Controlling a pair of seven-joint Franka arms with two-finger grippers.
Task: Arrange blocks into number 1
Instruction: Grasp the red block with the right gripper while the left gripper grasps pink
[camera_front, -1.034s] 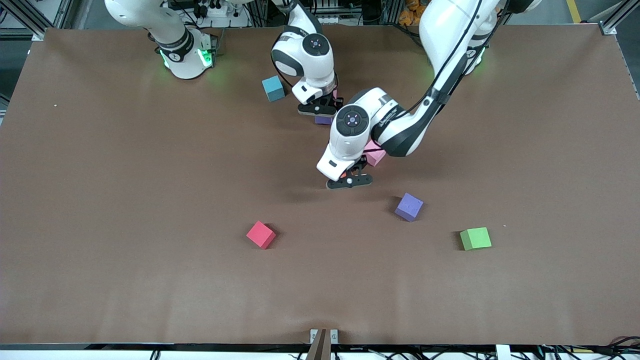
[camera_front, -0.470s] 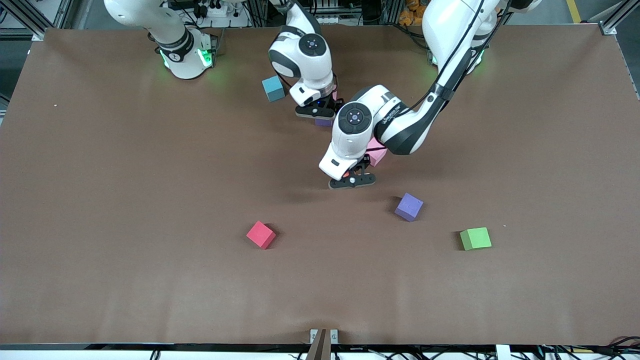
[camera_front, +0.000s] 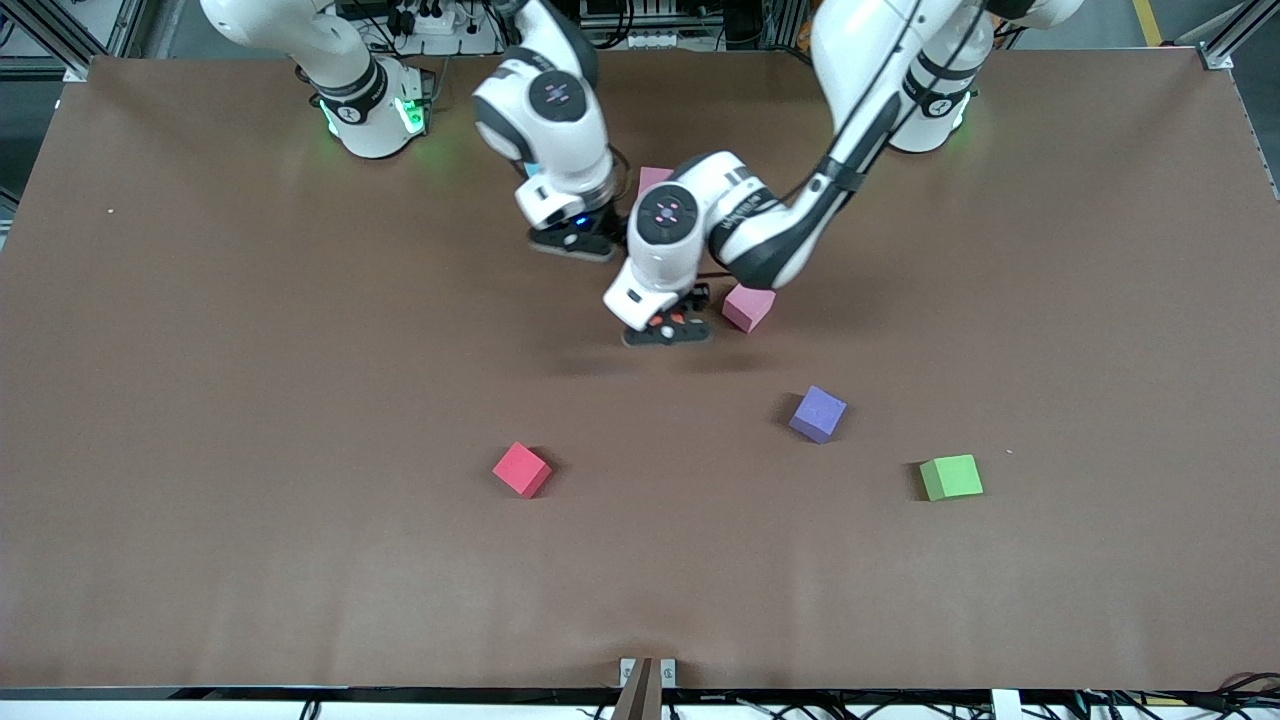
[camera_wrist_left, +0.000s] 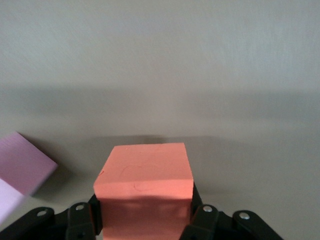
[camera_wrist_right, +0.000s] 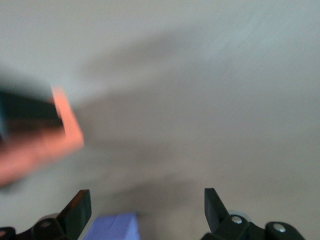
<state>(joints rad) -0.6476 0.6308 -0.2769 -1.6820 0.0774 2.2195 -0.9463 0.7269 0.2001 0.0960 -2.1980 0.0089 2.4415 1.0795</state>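
My left gripper is to release the orange block, now low over the table, at a spot just outward from the light pink block (camera_front: 649, 257), close to the bases of the arms.
My left gripper (camera_front: 668, 330) (camera_wrist_left: 144, 220) is shut on the orange block (camera_wrist_left: 145, 170), low over the table beside a light pink block (camera_front: 748, 306) (camera_wrist_left: 22, 165). My right gripper (camera_front: 572, 243) (camera_wrist_right: 145, 197) is open and holds nothing. A purple block (camera_wrist_right: 115, 227) shows low between its fingers, touching neither. The right wrist view also shows the orange block (camera_wrist_right: 45, 145) in the left gripper, farther off. A second light pink block (camera_front: 652, 180) lies near the arms' bases. Nearer the front camera lie another purple block (camera_front: 818, 413) and the red block (camera_front: 521, 469).
A green cube (camera_front: 950, 477) lies toward the left arm's end, near the purple block. The light blue cube is mostly hidden under the right arm's wrist. The two arms' hands stand close together over the brown table (camera_front: 250, 400).
Both hands shifted toward the right arm's end. The right gripper drew away from the purple block it stood over, uncovering the second pink block. The left gripper carried the orange block along.
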